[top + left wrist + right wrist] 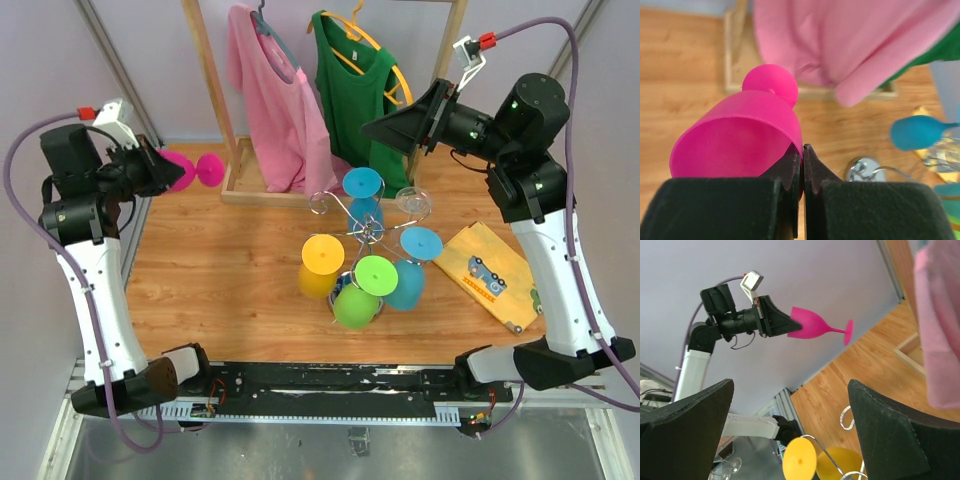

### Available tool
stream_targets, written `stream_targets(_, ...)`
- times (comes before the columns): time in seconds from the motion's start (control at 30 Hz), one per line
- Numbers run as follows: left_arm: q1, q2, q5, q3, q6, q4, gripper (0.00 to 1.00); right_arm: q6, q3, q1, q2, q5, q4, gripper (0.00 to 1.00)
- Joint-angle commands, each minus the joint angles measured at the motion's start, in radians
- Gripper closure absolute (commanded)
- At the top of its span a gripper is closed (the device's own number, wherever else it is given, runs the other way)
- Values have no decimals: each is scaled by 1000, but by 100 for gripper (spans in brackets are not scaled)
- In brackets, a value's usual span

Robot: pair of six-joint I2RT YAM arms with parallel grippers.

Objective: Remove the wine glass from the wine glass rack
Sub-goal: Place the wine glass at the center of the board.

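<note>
The clear wine glass hangs between the blue glasses on the rack, and my right gripper should close next on its round base point(423, 200).
My left gripper point(160, 170) is shut on the rim of a pink wine glass point(183, 170). It holds the glass on its side in the air at the table's far left, well clear of the rack. In the left wrist view the jaws point(803, 151) pinch the bowl's wall point(740, 135). The chrome wine glass rack point(352, 215) stands mid-table. It carries a yellow point(322, 255), a green point(375, 275), two blue point(420, 243) and a clear glass point(412, 200). My right gripper point(370, 128) is open and empty, high above the rack's back. Its view shows the pink glass point(810, 325) and the yellow glass point(799, 460).
A wooden clothes rail point(212, 80) with a pink shirt point(275, 90) and a green shirt point(355, 85) stands at the back. A yellow printed cloth point(490, 272) lies at the right. A chrome scroll point(863, 169) of the rack shows well to the right of my left gripper.
</note>
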Motion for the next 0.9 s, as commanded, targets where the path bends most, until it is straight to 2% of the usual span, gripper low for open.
stream_targets(0.0,5,29,-277,-94,143,-145,100,-178,34,-29,-19,86,-249,1)
stream_targets(0.17,-1,102,-418,-176,176,-182,100,-202,26,-43,-38,113,-285,2)
stream_targets(0.33,-64,210,-553,-201,208,-224,100,-203,-7,-44,-66,134,-286,1)
stream_targets(0.53,-93,312,-575,-186,199,-230,100,-227,-56,-46,-119,174,-303,2)
stream_targets(0.87,-135,407,-614,-147,183,-138,100,-239,-76,-47,-149,193,-316,1)
